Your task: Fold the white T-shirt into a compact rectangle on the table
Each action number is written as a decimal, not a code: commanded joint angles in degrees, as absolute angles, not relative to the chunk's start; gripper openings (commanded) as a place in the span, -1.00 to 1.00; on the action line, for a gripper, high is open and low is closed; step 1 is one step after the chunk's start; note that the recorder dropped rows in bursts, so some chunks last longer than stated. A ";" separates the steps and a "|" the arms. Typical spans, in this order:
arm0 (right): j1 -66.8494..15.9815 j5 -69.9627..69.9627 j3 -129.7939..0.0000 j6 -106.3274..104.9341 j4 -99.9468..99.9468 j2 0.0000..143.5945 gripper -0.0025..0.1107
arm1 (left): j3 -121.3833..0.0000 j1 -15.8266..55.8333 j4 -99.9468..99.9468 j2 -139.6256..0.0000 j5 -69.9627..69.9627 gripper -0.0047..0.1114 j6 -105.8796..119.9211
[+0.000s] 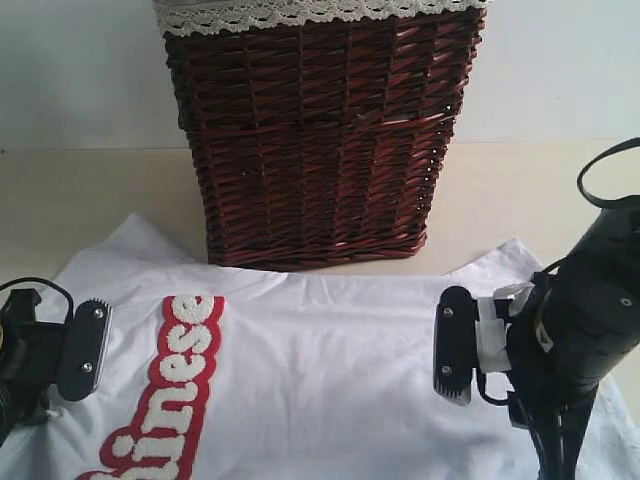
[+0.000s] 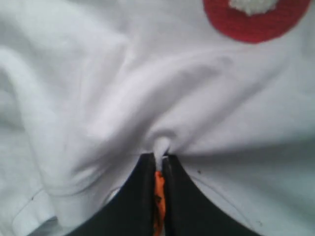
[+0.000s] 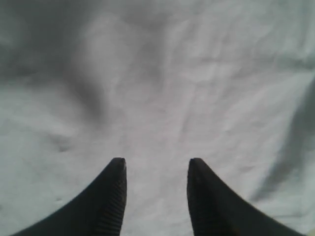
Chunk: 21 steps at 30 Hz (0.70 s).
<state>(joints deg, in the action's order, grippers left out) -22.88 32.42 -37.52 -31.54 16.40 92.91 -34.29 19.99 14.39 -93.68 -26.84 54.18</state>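
Note:
Only my left gripper is holding a pinched fold of the white T-shirt. My right gripper should pinch the plain cloth [image 3: 157,179] under its open fingers before both grippers lift.
The white T-shirt [image 1: 320,370] lies spread over the table [image 1: 60,200], its fuzzy white lettering outlined in red [image 1: 170,390] running down the left side. My left gripper [image 2: 158,160] is shut on a pinched fold of the white T-shirt [image 2: 162,142], with the orange tag [image 2: 159,196] squeezed between the jaws. In the exterior view the left gripper [image 1: 82,350] sits at the shirt's left edge. My right gripper [image 3: 156,167] stands open just above plain white cloth [image 3: 157,88], nothing between its fingers. It [image 1: 455,345] hovers over the shirt's right part.
A dark red-brown wicker basket [image 1: 320,130] with a lace-trimmed liner stands at the back middle, touching the shirt's far edge. Bare pale table shows to its left and to its right [image 1: 540,190]. A black cable loops above the right arm [image 1: 600,180].

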 commanded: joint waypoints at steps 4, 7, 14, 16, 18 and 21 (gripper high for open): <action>-22.49 37.25 -37.38 -38.21 5.99 92.05 -0.96 | -34.20 18.85 14.73 -92.76 -25.84 -0.92 52.62; -22.49 42.21 -37.38 -42.40 7.22 91.78 -0.96 | -34.20 18.85 14.47 -92.76 -25.84 -0.92 52.62; -16.68 37.35 -36.98 -45.24 6.15 91.78 -0.96 | -34.20 18.85 13.45 -91.71 -25.69 -0.92 52.24; -15.76 36.07 -36.98 -46.40 6.09 91.78 -0.96 | -34.20 18.85 12.80 -91.71 -25.20 -0.92 52.24; -15.53 33.91 -36.98 -46.40 6.21 92.28 -0.77 | -34.20 18.85 12.56 -91.71 -25.07 -0.92 52.24; -15.53 34.34 -36.98 -46.40 6.21 93.59 0.00 | -34.20 18.85 11.62 -91.71 -25.07 -0.92 52.24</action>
